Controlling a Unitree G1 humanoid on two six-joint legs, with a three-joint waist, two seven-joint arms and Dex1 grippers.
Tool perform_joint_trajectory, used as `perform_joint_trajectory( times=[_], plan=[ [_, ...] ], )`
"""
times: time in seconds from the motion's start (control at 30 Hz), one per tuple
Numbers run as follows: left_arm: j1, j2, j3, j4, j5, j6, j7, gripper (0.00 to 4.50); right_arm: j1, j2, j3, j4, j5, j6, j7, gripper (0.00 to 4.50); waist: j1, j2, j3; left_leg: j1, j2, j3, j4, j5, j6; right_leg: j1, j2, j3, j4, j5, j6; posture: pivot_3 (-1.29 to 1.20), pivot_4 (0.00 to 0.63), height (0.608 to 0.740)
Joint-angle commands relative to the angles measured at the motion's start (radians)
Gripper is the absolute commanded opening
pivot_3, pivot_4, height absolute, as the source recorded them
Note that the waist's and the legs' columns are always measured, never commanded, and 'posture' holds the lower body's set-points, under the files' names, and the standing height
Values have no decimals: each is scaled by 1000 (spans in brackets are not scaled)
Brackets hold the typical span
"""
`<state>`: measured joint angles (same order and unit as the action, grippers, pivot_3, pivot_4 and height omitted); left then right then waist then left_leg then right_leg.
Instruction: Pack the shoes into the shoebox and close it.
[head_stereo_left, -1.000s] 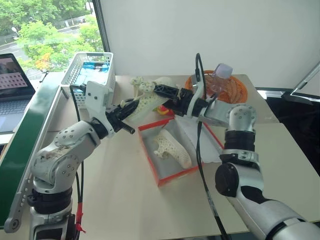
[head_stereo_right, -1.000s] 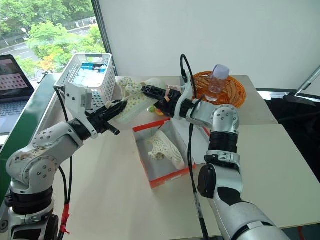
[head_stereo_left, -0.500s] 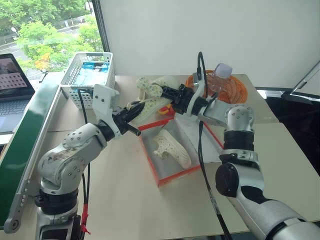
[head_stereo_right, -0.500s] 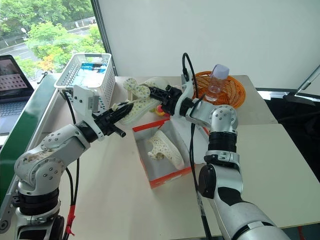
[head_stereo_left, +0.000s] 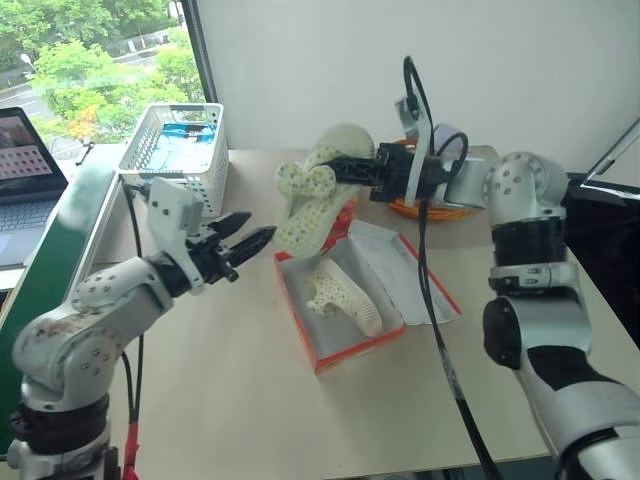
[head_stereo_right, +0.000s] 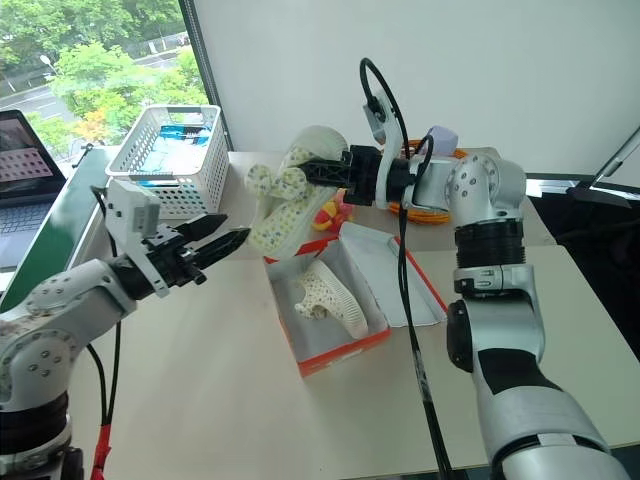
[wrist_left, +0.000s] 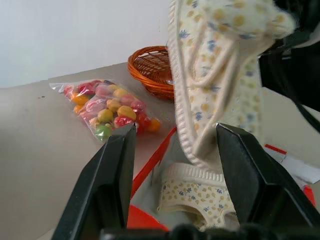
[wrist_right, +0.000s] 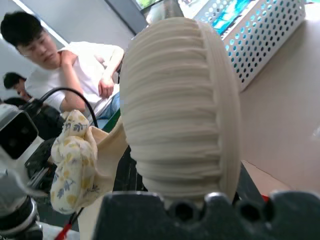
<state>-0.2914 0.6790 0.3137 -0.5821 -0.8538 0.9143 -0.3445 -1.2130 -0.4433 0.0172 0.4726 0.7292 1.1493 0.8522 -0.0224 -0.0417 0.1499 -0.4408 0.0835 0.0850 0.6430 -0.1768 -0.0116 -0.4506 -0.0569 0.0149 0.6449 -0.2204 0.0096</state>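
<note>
My right gripper is going to let go of the cream shoe between the other shoe and the shoebox side (head_stereo_left: 319, 310) that is nearest my left gripper.
A cream shoe (head_stereo_left: 312, 200) with a ribbed sole (wrist_right: 175, 105) hangs in the air over the far end of the shoebox (head_stereo_left: 330, 358), toe pointing down. My right gripper (head_stereo_left: 347, 168) is shut on its upper end. My left gripper (head_stereo_left: 250, 240) stands open to the left of this shoe, a short gap away, with nothing between its fingers (wrist_left: 107, 180). The other shoe (head_stereo_left: 345, 297) lies inside the red-orange shoebox. The lid (head_stereo_left: 405, 280) lies open flat on the right side, pale inside up.
A white lattice basket (head_stereo_left: 175, 150) stands at the back left. An orange wicker basket (wrist_left: 152, 67) with a plastic bottle (head_stereo_right: 440, 140) is behind my right arm. A bag of coloured sweets (wrist_left: 107, 107) lies just beyond the box. People (wrist_right: 65, 70) sit past the table's left side.
My left gripper has let go of the shoe, opened and drawn back to the left. The right gripper closed on the shoe, lifted it and rolled it so that it hangs down.
</note>
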Motion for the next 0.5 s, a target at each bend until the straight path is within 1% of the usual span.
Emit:
perform_joint_trajectory(
  times=[0.03,0.1,0.2,0.37,0.5],
  plan=[
    [33,39,86,20,49,-40,-1,2654,-49,-46,140,25,-86,-89,253,404,2,0,0,0,0,0,0,0,0,0,0,0,0,0,0,0,150,740],
    [56,43,107,10,50,-40,2,2654,-57,-50,209,49,-131,-126,357,404,4,0,0,0,0,0,0,0,0,0,0,0,0,0,0,0,150,740],
    [106,45,124,-24,51,-38,0,2654,-63,-37,284,115,-201,-189,471,404,5,0,0,0,0,1,0,0,0,-1,0,0,0,0,0,0,150,740],
    [187,45,142,-87,47,-38,2,2654,-82,21,373,257,-329,-321,596,404,7,0,0,-2,0,1,0,0,0,-3,0,0,1,0,0,0,150,740],
    [237,46,158,-131,39,-34,7,2654,-99,58,406,350,-416,-418,676,404,7,0,0,-2,0,2,0,0,0,-4,-1,0,2,0,-1,0,150,740]
  ],
)
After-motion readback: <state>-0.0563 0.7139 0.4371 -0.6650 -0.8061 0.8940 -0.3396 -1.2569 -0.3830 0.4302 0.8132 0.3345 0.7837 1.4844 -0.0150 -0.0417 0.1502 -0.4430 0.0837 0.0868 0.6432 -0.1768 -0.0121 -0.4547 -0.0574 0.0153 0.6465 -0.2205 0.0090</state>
